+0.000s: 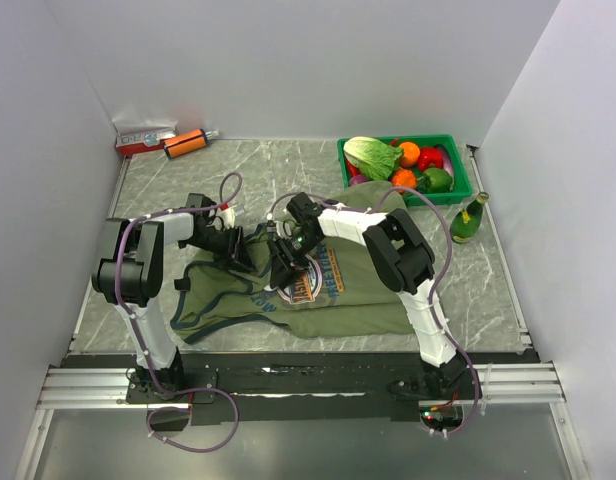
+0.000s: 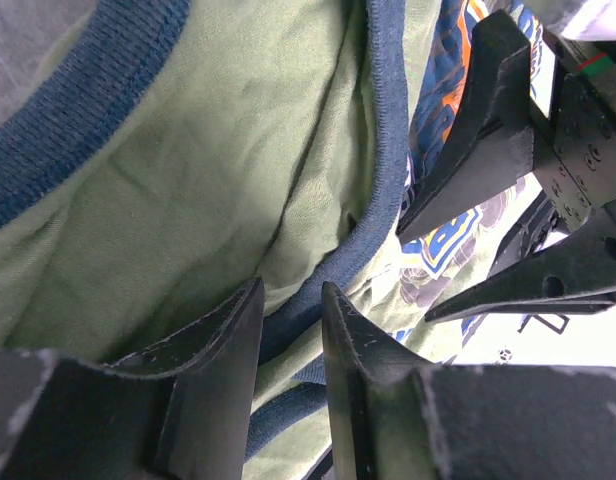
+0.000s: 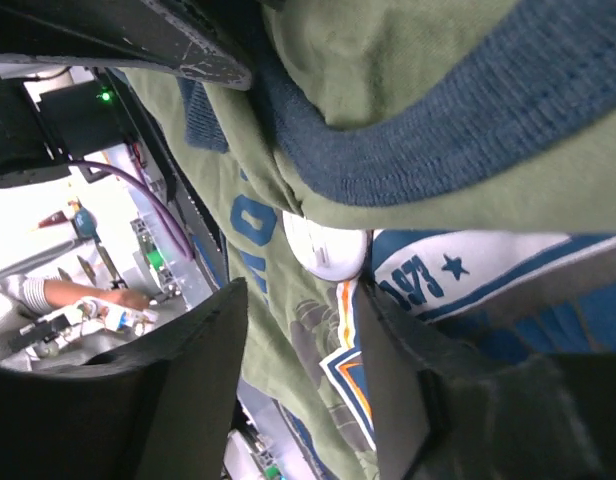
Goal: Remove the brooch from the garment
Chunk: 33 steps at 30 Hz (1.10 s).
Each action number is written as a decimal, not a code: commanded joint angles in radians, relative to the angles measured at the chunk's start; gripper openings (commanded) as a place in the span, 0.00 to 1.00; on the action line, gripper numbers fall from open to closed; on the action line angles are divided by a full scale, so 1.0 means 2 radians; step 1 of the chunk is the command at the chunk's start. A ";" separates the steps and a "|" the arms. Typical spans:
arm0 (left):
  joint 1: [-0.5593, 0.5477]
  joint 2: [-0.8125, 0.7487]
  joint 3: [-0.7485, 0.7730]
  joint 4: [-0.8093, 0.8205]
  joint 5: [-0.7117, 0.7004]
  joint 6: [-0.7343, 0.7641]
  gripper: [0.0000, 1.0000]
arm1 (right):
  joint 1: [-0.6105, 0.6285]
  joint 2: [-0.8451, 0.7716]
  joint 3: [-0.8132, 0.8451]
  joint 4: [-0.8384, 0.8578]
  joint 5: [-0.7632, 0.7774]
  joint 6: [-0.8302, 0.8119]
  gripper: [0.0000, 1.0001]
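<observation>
The brooch sits just past my right gripper's open fingers under the collar's fold; it should move closer and pinch the white disc (image 3: 328,252).
The garment (image 1: 360,296) is an olive-green T-shirt with navy trim, lying crumpled in the middle of the table. Its round chest print (image 1: 318,276) faces up. My left gripper (image 1: 250,252) is shut on the navy collar trim (image 2: 288,325), which runs between its fingers. My right gripper (image 1: 286,262) is open over the print. In the right wrist view the brooch (image 3: 326,250), a small white disc, sits on the shirt under a collar fold, just beyond my right gripper (image 3: 300,292) and close to its right fingertip. The brooch shows in the top view as a small white spot at the left edge of the print.
A green basket (image 1: 462,170) of vegetables stands at the back right, with a green bottle (image 1: 469,218) beside it. An orange cylinder (image 1: 186,143) and a red-and-white box (image 1: 143,140) lie at the back left. White walls enclose the table.
</observation>
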 commanded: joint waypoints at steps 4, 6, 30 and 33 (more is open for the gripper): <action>0.001 0.002 0.002 0.007 0.011 -0.001 0.36 | -0.001 0.003 0.010 0.002 0.028 0.012 0.55; 0.001 0.004 0.003 0.006 0.012 0.001 0.36 | -0.001 0.004 0.010 0.008 0.011 0.012 0.51; 0.003 0.011 0.004 0.003 0.009 0.001 0.35 | -0.002 0.032 0.043 0.009 0.067 0.036 0.59; 0.002 0.014 0.006 0.001 0.008 0.003 0.35 | -0.003 0.037 0.046 0.020 0.047 0.036 0.47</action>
